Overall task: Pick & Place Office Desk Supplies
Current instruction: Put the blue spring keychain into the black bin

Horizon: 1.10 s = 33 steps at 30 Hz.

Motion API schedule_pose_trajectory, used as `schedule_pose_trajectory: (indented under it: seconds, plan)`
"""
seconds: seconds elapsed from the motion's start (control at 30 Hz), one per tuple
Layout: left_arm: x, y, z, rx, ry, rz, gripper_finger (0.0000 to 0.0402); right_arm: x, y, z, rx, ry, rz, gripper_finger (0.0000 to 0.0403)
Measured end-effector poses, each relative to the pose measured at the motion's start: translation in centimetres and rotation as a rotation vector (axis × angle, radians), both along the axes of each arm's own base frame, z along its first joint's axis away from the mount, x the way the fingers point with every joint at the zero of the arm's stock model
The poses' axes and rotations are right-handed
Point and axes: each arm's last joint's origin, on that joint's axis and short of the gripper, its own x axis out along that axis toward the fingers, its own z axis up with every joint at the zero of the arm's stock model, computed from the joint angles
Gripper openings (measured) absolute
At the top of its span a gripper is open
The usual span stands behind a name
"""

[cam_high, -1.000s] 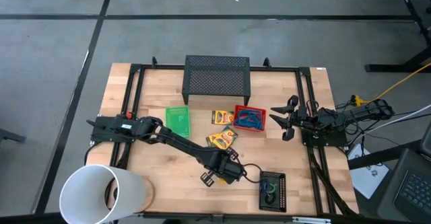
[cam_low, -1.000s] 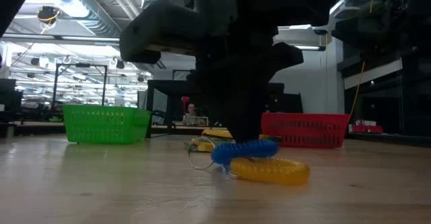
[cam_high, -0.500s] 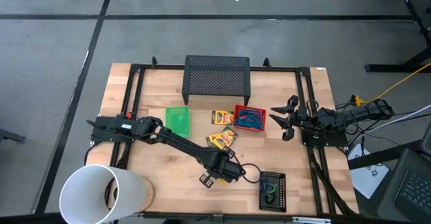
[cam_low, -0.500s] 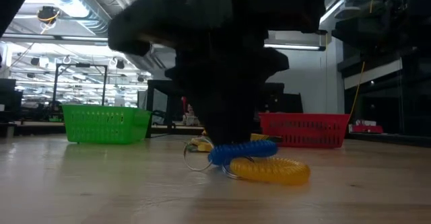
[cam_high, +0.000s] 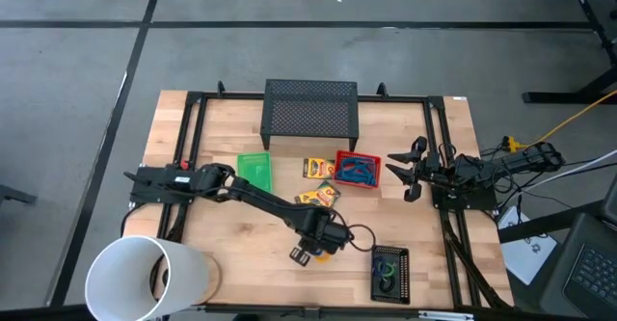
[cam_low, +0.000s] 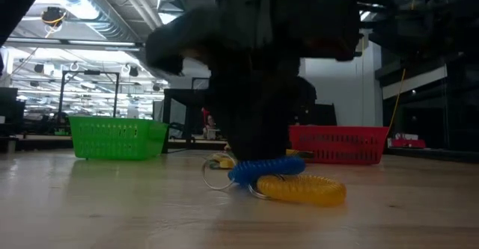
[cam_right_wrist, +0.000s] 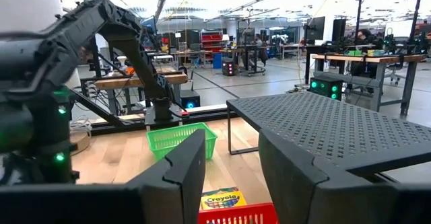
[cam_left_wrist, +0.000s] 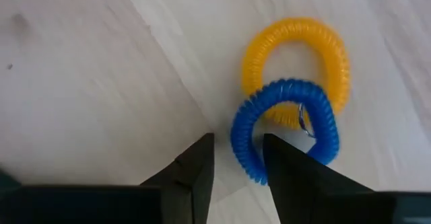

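The blue ring lies over part of the yellow ring, so my left gripper needs to grab only the blue ring's near side (cam_left_wrist: 244,148) and lift it to the black tray first.
A blue coil ring (cam_left_wrist: 286,133) lies on the wooden table, partly on top of a yellow coil ring (cam_left_wrist: 296,56), with a thin metal ring (cam_low: 217,176) beside them. My left gripper (cam_left_wrist: 236,150) points down over them and is open. Its fingers stand on either side of the blue ring's near arc, one over the ring's hole and one outside. In the high view it is at the table's near middle (cam_high: 318,247). My right gripper (cam_right_wrist: 232,170) waits open and level at the right edge (cam_high: 410,172). Two yellow crayon boxes (cam_high: 318,167) (cam_high: 318,198) lie mid-table. My left gripper comes at the blue ring's arc (cam_left_wrist: 244,150) from above, with that arc in the gap between the open fingers. I cannot tell whether either finger touches the coil. The ring lies flat on the table and on the yellow ring.
A red tray (cam_high: 357,170) holds blue scissors, with a green tray (cam_high: 255,172) to its left. A black tray (cam_high: 390,273) with rings sits near the front edge. A black mesh shelf (cam_high: 310,109) stands at the back and a big white cylinder (cam_high: 145,278) at the near left corner.
My left gripper has opened over the rings: in the low view its dark fingers stand wider than a second ago. Its wrist has rolled and it has shifted slightly above the rings. The blue and yellow rings stay on the table.
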Motion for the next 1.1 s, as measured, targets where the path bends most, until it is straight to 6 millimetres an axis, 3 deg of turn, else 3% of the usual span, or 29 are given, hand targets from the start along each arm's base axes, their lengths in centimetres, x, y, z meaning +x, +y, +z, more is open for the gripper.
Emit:
schedule_pose_trajectory:
  seconds: [0.33,0.57,0.67,0.83,0.97,1.1]
  plan:
    - [-0.1,0.6,-0.9,-0.005,0.002,0.008,0.0115,0.0,0.0,0.0,-0.001,0.001,0.000,0.0139]
    - [-0.1,0.6,-1.0,0.076,-0.022,-0.004,0.0021,0.0,0.0,0.0,0.003,0.000,0.000,0.0140]
    - [-0.2,0.7,-0.9,0.076,-0.011,-0.004,0.0011,0.0,0.0,0.0,0.003,0.000,0.000,0.0140]
    - [-0.7,1.2,0.7,0.139,-0.043,-0.009,0.0011,0.0,0.0,0.0,0.002,0.000,0.000,0.0140]
    - [-0.5,1.8,3.9,0.172,-0.180,0.016,0.0006,0.0,0.0,0.0,0.002,0.000,0.000,0.0140]
    - [0.0,2.2,5.3,0.213,-0.291,-0.005,0.0007,0.0,0.0,0.0,0.003,-0.001,0.000,0.0140]
